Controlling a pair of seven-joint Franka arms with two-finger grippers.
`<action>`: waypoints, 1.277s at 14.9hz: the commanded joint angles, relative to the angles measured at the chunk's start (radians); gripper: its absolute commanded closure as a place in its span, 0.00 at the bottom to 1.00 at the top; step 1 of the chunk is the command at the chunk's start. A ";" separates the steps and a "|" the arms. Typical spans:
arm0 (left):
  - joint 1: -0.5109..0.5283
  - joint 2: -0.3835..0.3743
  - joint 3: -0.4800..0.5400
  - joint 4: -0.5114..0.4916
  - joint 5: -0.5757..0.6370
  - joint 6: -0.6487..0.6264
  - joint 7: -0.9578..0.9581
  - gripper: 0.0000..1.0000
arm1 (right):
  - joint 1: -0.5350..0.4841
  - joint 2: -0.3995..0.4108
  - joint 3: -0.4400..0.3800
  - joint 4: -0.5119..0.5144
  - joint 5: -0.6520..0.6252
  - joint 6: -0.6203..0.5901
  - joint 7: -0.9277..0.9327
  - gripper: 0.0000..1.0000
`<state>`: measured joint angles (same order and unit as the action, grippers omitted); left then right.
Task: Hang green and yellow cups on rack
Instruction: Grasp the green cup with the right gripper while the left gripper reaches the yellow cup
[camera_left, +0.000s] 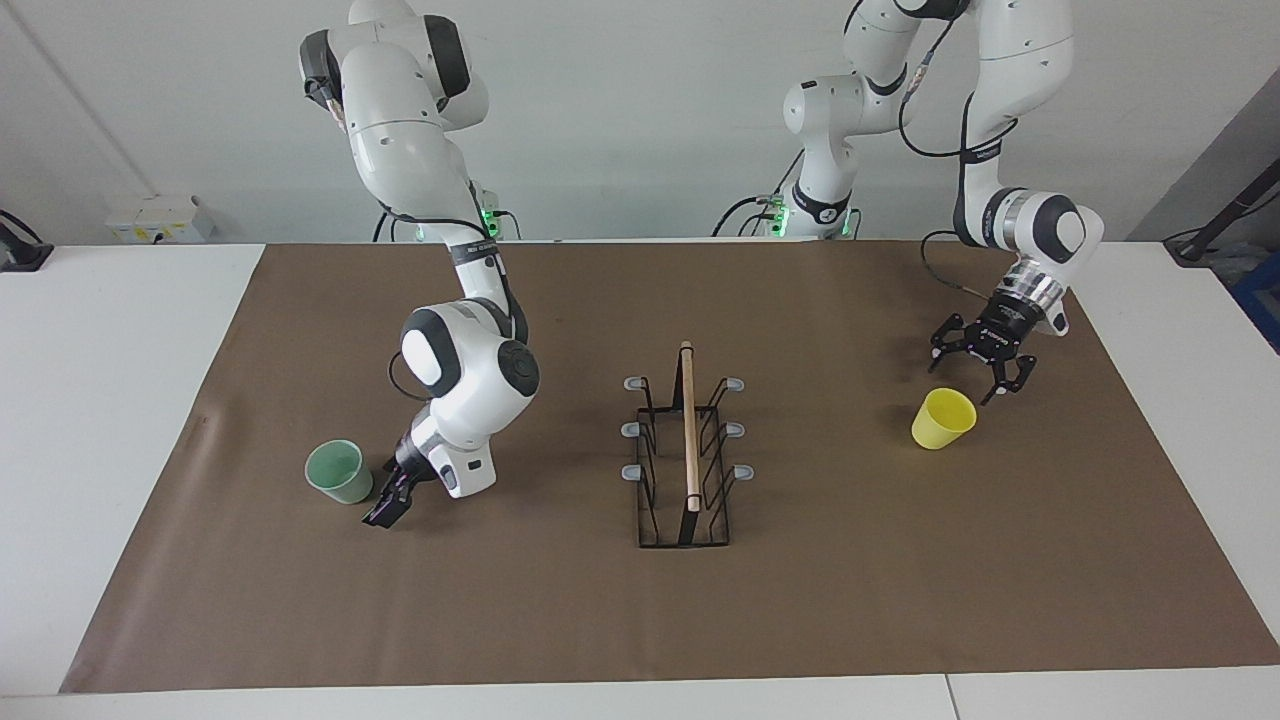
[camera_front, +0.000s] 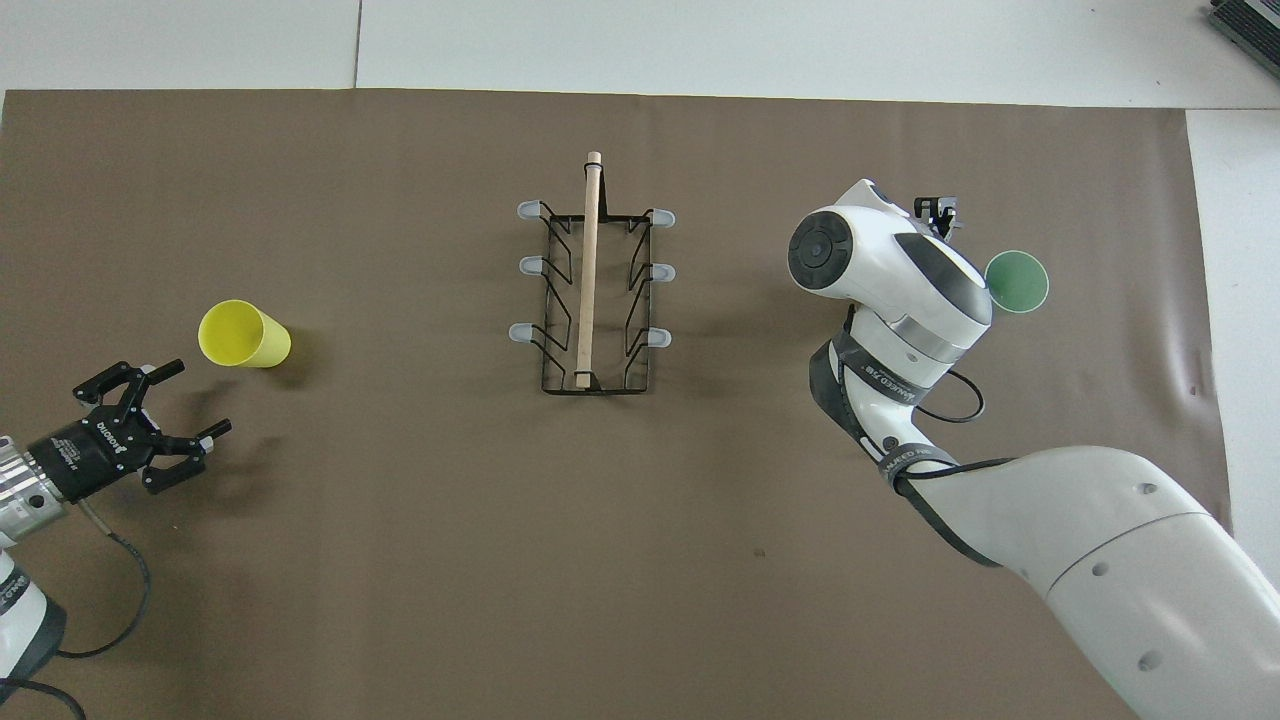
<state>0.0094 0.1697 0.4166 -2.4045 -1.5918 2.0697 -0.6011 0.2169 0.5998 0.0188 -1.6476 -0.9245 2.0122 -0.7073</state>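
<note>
Next, I close my left gripper around the outside of the yellow cup's body (camera_front: 269, 343), below the cup's rim.
The pale green cup (camera_left: 338, 470) stands upright on the brown mat toward the right arm's end; it also shows in the overhead view (camera_front: 1018, 282). My right gripper (camera_left: 385, 508) hangs low right beside it on the rack's side, and only its tip (camera_front: 940, 210) shows from above. The yellow cup (camera_left: 943, 418) stands mouth up toward the left arm's end, also seen from overhead (camera_front: 243, 334). My left gripper (camera_left: 983, 372) is open and empty over the mat close beside it, not touching (camera_front: 198, 398). The black wire rack (camera_left: 687, 450) with its wooden rod stands mid-table, prongs bare (camera_front: 592, 290).
The brown mat (camera_left: 900, 600) covers most of the white table (camera_left: 100, 400). A small white box (camera_left: 160, 218) sits at the table's robot-side edge past the right arm's end of the mat.
</note>
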 joint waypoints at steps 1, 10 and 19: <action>-0.032 0.033 0.013 0.025 -0.048 0.021 0.020 0.00 | -0.014 -0.023 0.007 -0.040 -0.039 -0.001 -0.066 0.00; -0.074 0.066 0.008 0.061 -0.134 0.047 0.021 0.00 | -0.048 -0.061 0.004 -0.146 -0.135 -0.007 -0.120 0.00; 0.013 0.126 0.016 0.094 -0.115 -0.155 0.102 0.00 | -0.068 -0.077 0.003 -0.205 -0.217 0.014 -0.086 0.00</action>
<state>-0.0291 0.2401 0.4255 -2.3297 -1.6997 2.0224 -0.5661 0.1685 0.5604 0.0143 -1.8004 -1.0968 2.0038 -0.8092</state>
